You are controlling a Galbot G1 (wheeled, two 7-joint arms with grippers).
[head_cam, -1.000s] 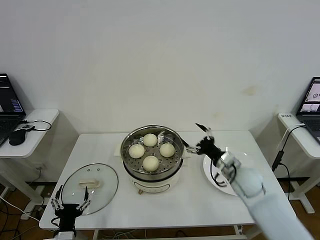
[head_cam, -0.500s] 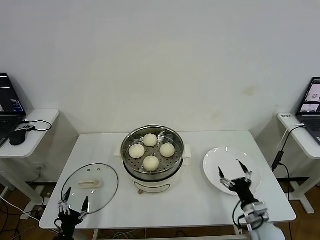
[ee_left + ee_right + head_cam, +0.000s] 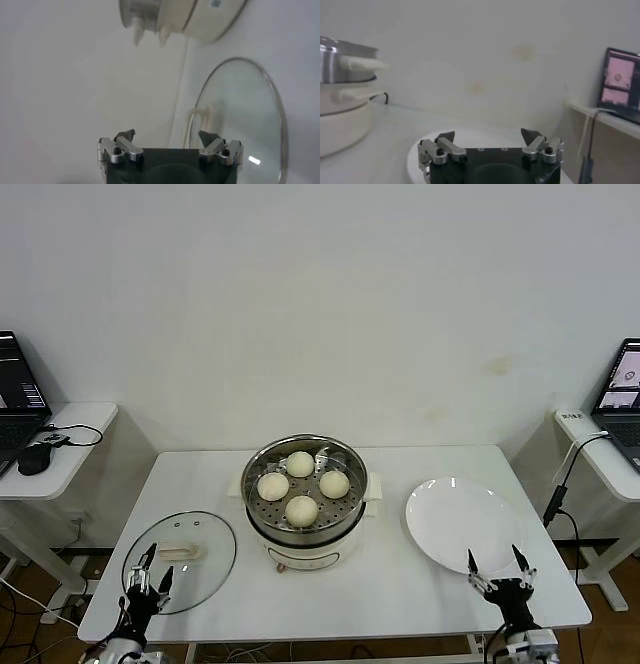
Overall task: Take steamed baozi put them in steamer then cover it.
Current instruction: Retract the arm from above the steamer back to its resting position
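Observation:
The steamer needs covering. Next, my left gripper needs to close on the raised bar of the cream handle (image 3: pixel 173 551) (image 3: pixel 186 134) on the glass cover.
The four steamed baozi (image 3: pixel 301 484) sit on the perforated tray inside the steel steamer (image 3: pixel 262 529) at the table's middle; the steamer also shows in the left wrist view (image 3: pixel 200 20) and the right wrist view (image 3: pixel 342 95). The glass cover (image 3: pixel 205 564) with its cream handle lies flat on the table at the front left, also in the left wrist view (image 3: pixel 240 125). My left gripper (image 3: pixel 149 572) is open and empty at the cover's front edge. My right gripper (image 3: pixel 501 570) is open and empty at the table's front right, just past the plate.
An empty white plate (image 3: pixel 458 519) lies right of the steamer, also in the right wrist view (image 3: pixel 415 155). Side desks with laptops (image 3: pixel 22 384) stand left and right (image 3: pixel 620 389) of the table. A mouse (image 3: pixel 35 459) lies on the left desk.
My right arm pulled back from beside the steamer, over the plate, down to the table's front right edge. My left gripper rose slightly toward the cover's front edge.

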